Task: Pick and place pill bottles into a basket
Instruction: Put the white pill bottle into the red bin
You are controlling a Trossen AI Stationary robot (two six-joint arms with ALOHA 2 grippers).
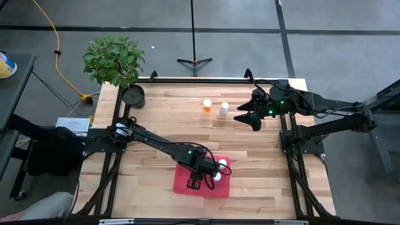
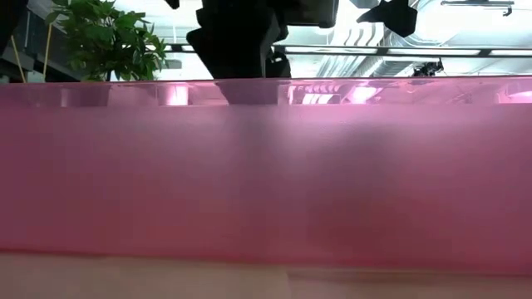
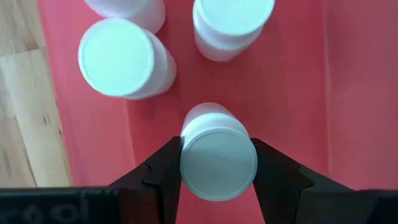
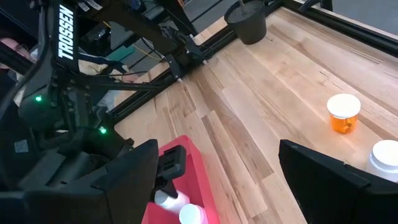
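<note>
Next, my left gripper releases the white bottle on the basket's bottom beside the other white bottles [image 1: 205,180] [image 3: 244,138].
The red-pink basket [image 1: 187,185] lies on the table near its front edge; its wall fills the low view [image 2: 266,174]. My left gripper [image 1: 195,181] reaches down into the basket and is shut on a white pill bottle [image 3: 217,163]. Three more white bottles [image 3: 124,59] [image 3: 231,22] [image 3: 127,6] stand upright on the basket floor beside it. An orange bottle [image 1: 207,105] and a white bottle [image 1: 224,109] stand on the table at the far side. My right gripper [image 1: 250,117] hovers open and empty just right of these two. My left gripper pinches the white bottle's cap [image 3: 217,180] between its two fingers [image 3: 163,171], one on each side of the cap's rim. The fingers come from above, pointing down. The bottle is upright over the basket floor; whether its base rests on the floor, I cannot tell.
A round black pot [image 1: 133,95] with a green plant [image 1: 114,59] stands at the table's far left corner. Black frame rails run along the table's edges [image 1: 284,134]. Bare wood lies between the basket and the two far bottles [image 1: 187,125].
</note>
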